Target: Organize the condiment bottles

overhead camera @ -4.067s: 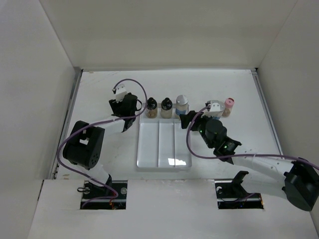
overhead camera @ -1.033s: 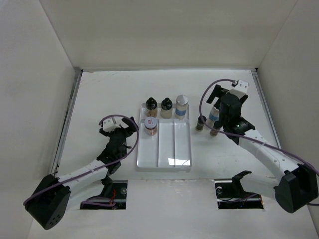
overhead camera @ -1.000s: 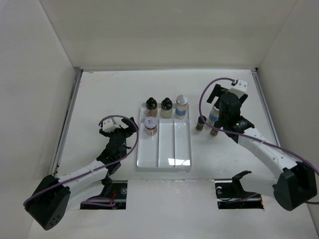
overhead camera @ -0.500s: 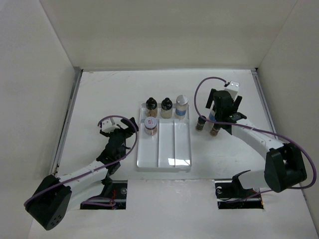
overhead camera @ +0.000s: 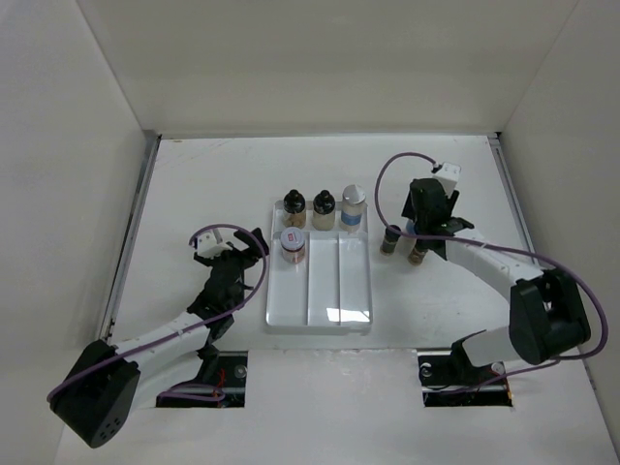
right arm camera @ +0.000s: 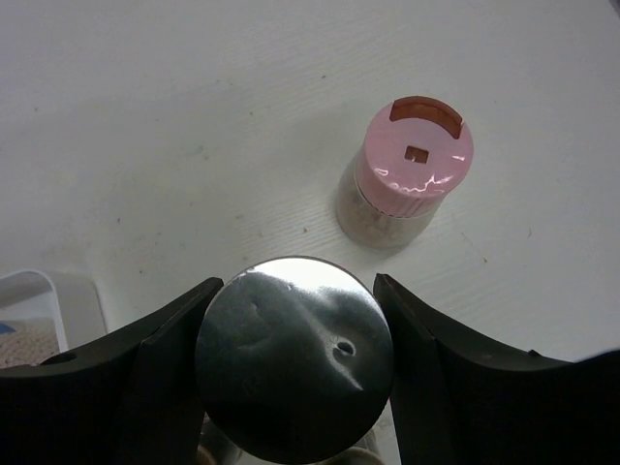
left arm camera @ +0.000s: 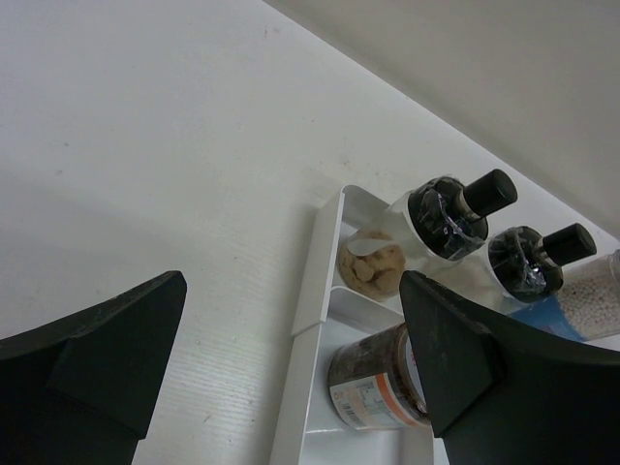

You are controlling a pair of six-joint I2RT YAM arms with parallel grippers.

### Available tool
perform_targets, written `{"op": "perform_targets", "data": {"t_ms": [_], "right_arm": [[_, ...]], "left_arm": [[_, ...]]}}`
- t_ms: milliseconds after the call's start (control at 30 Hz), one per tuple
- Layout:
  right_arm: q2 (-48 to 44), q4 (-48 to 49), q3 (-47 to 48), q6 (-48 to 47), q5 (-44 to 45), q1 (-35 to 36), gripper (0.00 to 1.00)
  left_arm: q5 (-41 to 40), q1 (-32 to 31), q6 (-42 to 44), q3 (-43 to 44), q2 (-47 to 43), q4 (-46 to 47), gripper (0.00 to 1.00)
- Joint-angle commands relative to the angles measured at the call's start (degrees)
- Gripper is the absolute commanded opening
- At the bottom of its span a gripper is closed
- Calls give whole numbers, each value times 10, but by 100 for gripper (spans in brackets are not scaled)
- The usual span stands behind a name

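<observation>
Next, my right gripper releases the silver-capped jar, now over the small dark-capped bottles, in the tray [overhead camera: 286,295], in front of the red-labelled jar.
A white divided tray [overhead camera: 320,300] holds several condiment bottles: two black-capped [overhead camera: 294,207] [overhead camera: 323,207], one silver-capped with a blue label [overhead camera: 355,205], and a red-labelled jar [overhead camera: 292,246]. Right of the tray stand two small dark-capped bottles [overhead camera: 389,239] [overhead camera: 418,252]. Over them my right gripper [overhead camera: 419,223] [right arm camera: 291,363] is shut on the silver cap [right arm camera: 294,358] of a bottle. A pink-capped bottle [right arm camera: 412,172] stands just beyond it. My left gripper [overhead camera: 232,248] [left arm camera: 291,387] is open, low over the table beside the tray's left rim [left arm camera: 315,291], facing the red-labelled jar [left arm camera: 373,392].
White walls enclose the table on three sides. The tray's middle and right compartments show bare floor toward the near end [overhead camera: 354,291]. Purple cables loop over both wrists. In the left wrist view the black-capped bottles [left arm camera: 455,208] [left arm camera: 538,257] stand at the tray's far end.
My right gripper has moved a good way and come down over the bottles right of the tray, and its jaws have come together on the silver cap. The left arm has moved and risen, and its gripper has opened wider.
</observation>
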Motion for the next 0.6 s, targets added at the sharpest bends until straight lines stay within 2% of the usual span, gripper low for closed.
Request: {"op": "perform_targets", "data": {"t_ms": [0,167,267,300,433,567], "right_arm": [[-63,55,22,-3,29,3,57],[-149,127,36,-79,87,47,55],[-200,136,41,-130,111,108,55],[-218,133,41,-142,115,135,55],[-266,118,47,-182,90,245,52],[-245,101,75,-181,33,359,50]], "left_arm": [[3,6,-8,0,-7,24,95],[2,15,-8,-5,-14,23,95],[-4,17,-9,-10,-32,20,95],[-10,21,-9,-12,-34,20,100],[-37,44,-30,-31,-56,19,100],[-49,55,-45,-40,-70,18,100]]}}
